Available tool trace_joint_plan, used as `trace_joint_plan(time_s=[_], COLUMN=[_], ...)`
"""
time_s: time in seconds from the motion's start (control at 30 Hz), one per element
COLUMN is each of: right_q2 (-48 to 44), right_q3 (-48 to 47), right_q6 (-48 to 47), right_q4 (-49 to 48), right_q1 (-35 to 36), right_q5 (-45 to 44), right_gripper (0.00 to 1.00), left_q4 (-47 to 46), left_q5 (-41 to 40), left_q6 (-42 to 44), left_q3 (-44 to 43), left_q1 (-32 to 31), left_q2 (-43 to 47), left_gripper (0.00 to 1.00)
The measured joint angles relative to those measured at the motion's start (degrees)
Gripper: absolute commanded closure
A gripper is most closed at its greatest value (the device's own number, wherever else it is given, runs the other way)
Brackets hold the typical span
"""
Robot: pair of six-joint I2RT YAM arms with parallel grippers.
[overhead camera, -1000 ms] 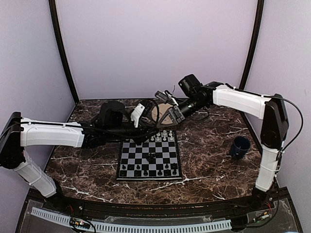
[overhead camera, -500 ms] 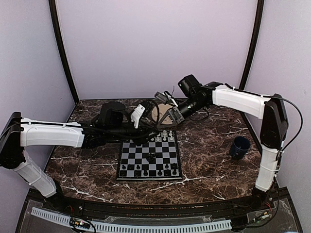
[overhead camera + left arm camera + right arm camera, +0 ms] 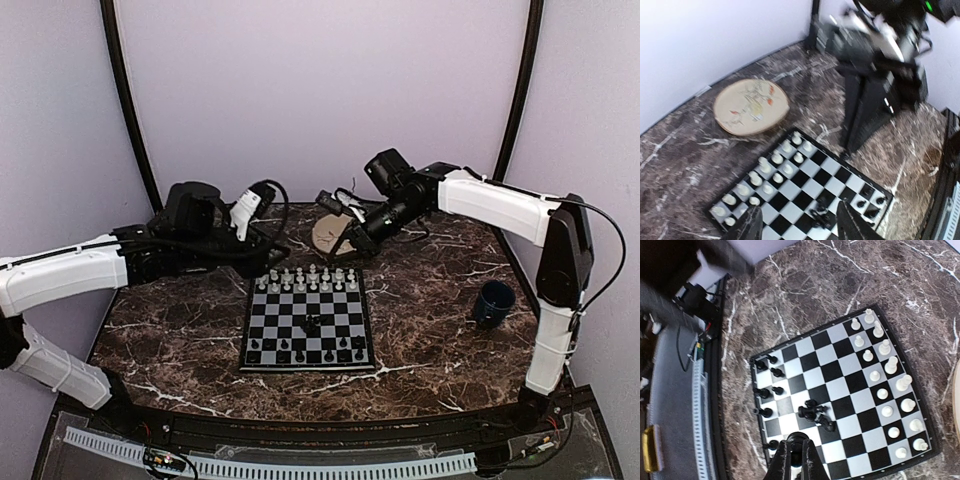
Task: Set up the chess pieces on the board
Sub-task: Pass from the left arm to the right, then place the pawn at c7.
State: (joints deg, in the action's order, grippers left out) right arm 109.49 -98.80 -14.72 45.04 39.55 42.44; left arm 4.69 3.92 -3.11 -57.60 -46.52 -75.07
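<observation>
Next, my right gripper lets go of the small black chess piece on the dark square (image 3: 328, 344) (image 3: 795, 441) in front of the black bishop. The chess piece is high over the far side now.
The board (image 3: 290, 332) lies flat mid-table. White chess pieces (image 3: 310, 278) fill its two far rows, also seen in the left wrist view (image 3: 765, 170) and the right wrist view (image 3: 885, 380). Black pieces (image 3: 300, 346) stand along the near rows, and several more lie in a heap (image 3: 815, 415) near the board's centre. My left gripper (image 3: 800, 222) hovers open off the board's far left corner, nothing between its fingers. My right gripper (image 3: 797, 452) is shut on a black chess piece (image 3: 801, 441), high over the far side by the plate.
A round beige patterned plate (image 3: 328, 236) sits just beyond the board's far edge, under the right gripper (image 3: 351, 241). A dark blue mug (image 3: 494, 302) stands at the right. Purple walls close in the back and sides.
My left arm has pulled back to the left off the board's far rows, its jaws opening. The white rows now show fully. The right gripper closed on the black piece.
</observation>
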Motion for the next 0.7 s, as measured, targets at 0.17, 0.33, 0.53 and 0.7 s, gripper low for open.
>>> trace_joint_plan(time_s=[0.17,0.33,0.53,0.7], right_q2=[-0.7,-0.7,-0.7,0.7], right_q3=[3.3,9.1,13.4,13.9], right_q6=[-6.3,-11.6,-15.5,-17.4], right_q4=[-0.7,-2.3,-3.8,-5.1], right_q1=[4.5,12.1,17.2,18.1], right_q5=[-10.1,-19.2,-26.5,-30.2], right_gripper=[1.0,1.0,1.0,1.0], left_q4=[-1.4,-3.5,-3.9,-4.2], left_q5=[-1.0,3.3,5.6,6.7], left_q6=[0.3,-2.0,-3.3,-3.3], left_q3=[-3.7,-1.0,2.7,2.7], left_q1=[9.2,17.6,20.2,20.0], left_q2=[1.9,1.5,1.6,1.9], left_gripper=[0.47,0.48,0.48,0.48])
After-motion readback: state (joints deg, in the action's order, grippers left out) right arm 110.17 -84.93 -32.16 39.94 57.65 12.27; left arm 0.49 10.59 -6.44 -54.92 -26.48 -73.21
